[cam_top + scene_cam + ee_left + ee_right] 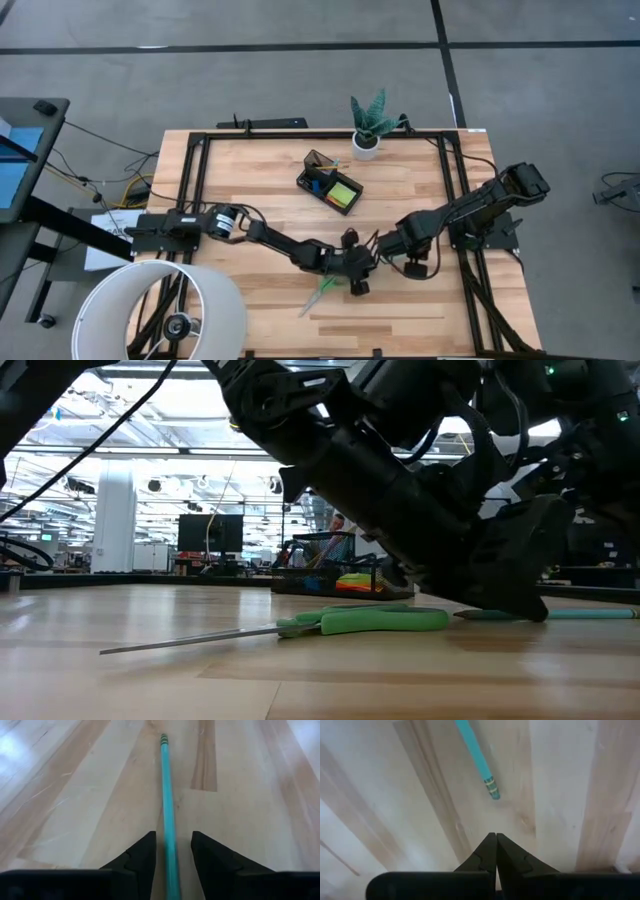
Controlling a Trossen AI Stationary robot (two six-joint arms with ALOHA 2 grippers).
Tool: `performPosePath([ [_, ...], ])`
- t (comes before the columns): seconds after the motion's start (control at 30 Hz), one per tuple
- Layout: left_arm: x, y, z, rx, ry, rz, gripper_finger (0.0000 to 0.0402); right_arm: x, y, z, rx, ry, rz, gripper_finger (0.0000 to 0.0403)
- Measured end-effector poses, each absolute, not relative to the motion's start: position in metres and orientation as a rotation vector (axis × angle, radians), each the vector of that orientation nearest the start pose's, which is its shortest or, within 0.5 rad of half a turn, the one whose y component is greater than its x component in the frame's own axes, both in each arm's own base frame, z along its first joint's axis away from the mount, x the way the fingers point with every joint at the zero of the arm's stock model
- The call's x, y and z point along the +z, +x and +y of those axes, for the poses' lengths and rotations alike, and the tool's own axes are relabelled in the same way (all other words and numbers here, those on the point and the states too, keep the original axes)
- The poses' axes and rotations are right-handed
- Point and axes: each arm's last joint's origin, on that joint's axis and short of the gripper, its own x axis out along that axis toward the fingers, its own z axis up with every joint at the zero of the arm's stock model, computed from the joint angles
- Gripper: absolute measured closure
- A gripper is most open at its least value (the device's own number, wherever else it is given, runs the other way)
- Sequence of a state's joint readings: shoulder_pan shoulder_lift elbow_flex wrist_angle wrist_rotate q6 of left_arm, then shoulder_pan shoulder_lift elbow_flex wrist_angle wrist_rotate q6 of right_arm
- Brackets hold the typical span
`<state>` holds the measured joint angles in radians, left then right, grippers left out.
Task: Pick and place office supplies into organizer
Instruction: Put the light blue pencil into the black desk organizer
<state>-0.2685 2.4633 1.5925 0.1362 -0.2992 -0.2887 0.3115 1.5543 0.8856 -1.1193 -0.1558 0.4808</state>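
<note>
My right gripper, shut short of the teal pencil's banded end, should open and pinch that end [493,791] before my left gripper lifts the pencil.
A teal pencil [165,780] lies flat on the wooden table, and its banded end [492,787] shows in the right wrist view. My left gripper [173,837] is open and low over the table. One finger stands on each side of the pencil, and I see no touch. My right gripper [496,836] hangs shut just beyond the pencil's banded end, holding nothing. The green-handled scissors [322,290] lie flat beside my left gripper [358,284], blades toward the near left. The black organizer [305,180] stands farther back with a lime-green pad [343,194] in it.
A potted green plant [368,125] stands at the far edge, behind the organizer. A black frame [195,170] runs around the tabletop. A white lamp shade [165,310] overhangs the near left corner. Bare wood lies between the scissors and the organizer.
</note>
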Motion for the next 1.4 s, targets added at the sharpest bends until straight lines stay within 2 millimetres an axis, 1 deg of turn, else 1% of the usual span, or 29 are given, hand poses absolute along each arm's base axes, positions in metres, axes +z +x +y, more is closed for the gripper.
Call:
performPosePath([
  [0.07, 0.056, 0.484, -0.125, 0.131, -0.075, 0.689, 0.0291, 0.169, 0.211, 0.073, -0.105, 0.2, 1.834, 0.0403],
  [0.2, 0.053, 0.483, -0.125, 0.159, -0.146, 0.682, 0.0307, 0.169, 0.212, 0.073, -0.118, 0.205, 1.823, 0.0403],
  [0.33, 0.053, 0.482, -0.126, 0.169, -0.168, 0.678, 0.0312, 0.164, 0.221, 0.074, -0.091, 0.154, 1.698, 0.0403],
  [0.47, 0.053, 0.483, -0.126, 0.175, -0.155, 0.67, 0.031, 0.156, 0.224, 0.073, -0.059, 0.146, 1.648, 0.0394],
  [0.57, 0.052, 0.482, -0.126, 0.175, -0.157, 0.671, 0.0309, 0.151, 0.219, 0.072, -0.029, 0.159, 1.683, 0.037],
  [0.7, 0.052, 0.482, -0.126, 0.177, -0.163, 0.67, 0.0309, 0.144, 0.212, 0.072, -0.005, 0.183, 1.718, 0.0323],
  [0.83, 0.052, 0.482, -0.126, 0.172, -0.143, 0.671, 0.0309, 0.135, 0.21, 0.073, 0.018, 0.178, 1.683, 0.0281],
  [0.93, 0.052, 0.482, -0.126, 0.173, -0.144, 0.67, 0.0308, 0.134, 0.21, 0.072, 0.004, 0.166, 1.676, 0.0265],
  [1.07, 0.052, 0.483, -0.126, 0.183, -0.149, 0.66, 0.0308, 0.133, 0.206, 0.07, -0.028, 0.132, 1.701, 0.0265],
  [1.23, 0.051, 0.483, -0.126, 0.192, -0.154, 0.646, 0.0308, 0.126, 0.198, 0.069, -0.012, 0.142, 1.724, 0.0282],
  [1.4, 0.05, 0.483, -0.127, 0.205, -0.159, 0.642, 0.0308, 0.125, 0.199, 0.068, -0.019, 0.139, 1.706, 0.0289],
])
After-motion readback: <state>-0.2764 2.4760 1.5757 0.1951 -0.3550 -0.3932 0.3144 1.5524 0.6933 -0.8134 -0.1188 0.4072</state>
